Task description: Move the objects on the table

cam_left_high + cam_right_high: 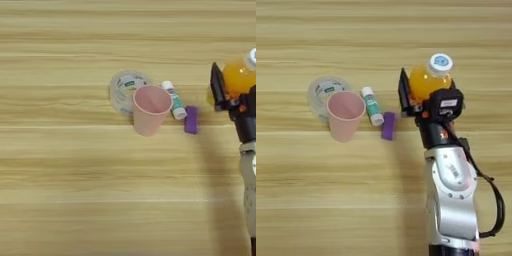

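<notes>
The robot's right gripper will release the orange juice bottle so that it stands on the table (pixel 228 112) beside the small purple block.
My right gripper (pixel 425 94) is shut on the orange juice bottle (pixel 427 80), whose white cap (pixel 441 62) points up. One black finger (pixel 404 92) shows on the bottle's left side; the other is hidden behind it. To the left, apart from the bottle, lie the small purple block (pixel 388 125) and the white-green glue stick (pixel 372 106). The pink plastic cup (pixel 346 115) stands upright beside the glue stick, with the clear tape roll (pixel 321 90) touching its far left side. In the left eye view the bottle (pixel 238 77) is cut by the right edge.
The light wood-grain table (pixel 316 200) stretches bare in front of and behind the items. My silver forearm (pixel 452 200) rises from the bottom edge to the gripper, covering the table right of centre.
</notes>
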